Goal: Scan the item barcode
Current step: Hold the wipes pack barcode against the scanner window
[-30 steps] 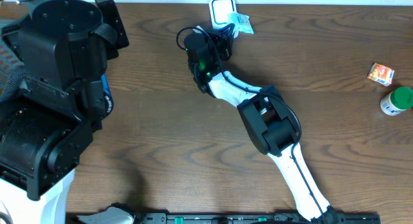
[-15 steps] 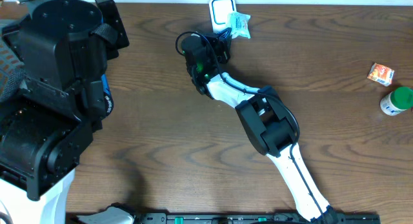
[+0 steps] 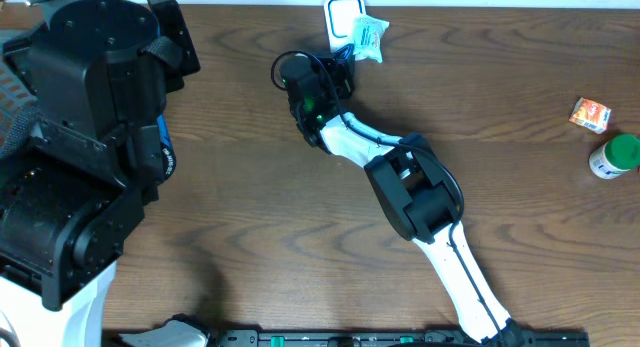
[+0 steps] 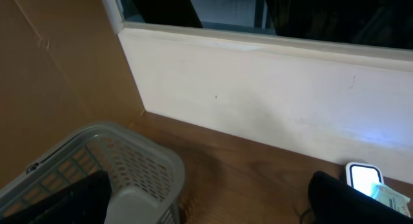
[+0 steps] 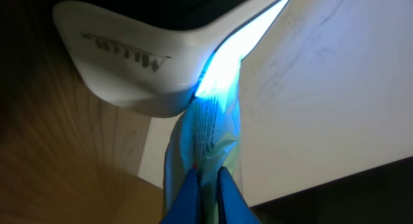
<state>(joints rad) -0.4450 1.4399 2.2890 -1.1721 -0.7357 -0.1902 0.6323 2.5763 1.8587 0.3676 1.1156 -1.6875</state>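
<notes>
My right gripper sets the packet down next, on the table (image 3: 560, 146) beside the white bottle and small orange box.
The item is a small pale blue-and-clear packet (image 3: 368, 37) held up at the far edge of the table. My right gripper (image 3: 350, 55) is shut on its lower end. In the right wrist view the blue fingertips (image 5: 191, 185) pinch the packet (image 5: 210, 130), whose top touches the glowing window of the white scanner (image 5: 129, 69). From overhead the scanner (image 3: 343, 14) stands just left of the packet. My left gripper (image 4: 206, 208) is open with nothing between its dark fingers (image 4: 64, 198). Its view catches the scanner (image 4: 364, 179) and the packet (image 4: 390, 197) at the far right.
A grey mesh basket (image 4: 129, 159) sits below the left gripper, at the table's left end. A small orange box (image 3: 590, 114) and a white bottle with a green cap (image 3: 615, 155) lie at the right edge. A white wall (image 4: 258, 95) runs behind the table.
The right gripper has carried the packet slightly left, closer against the scanner. The left arm has not moved.
</notes>
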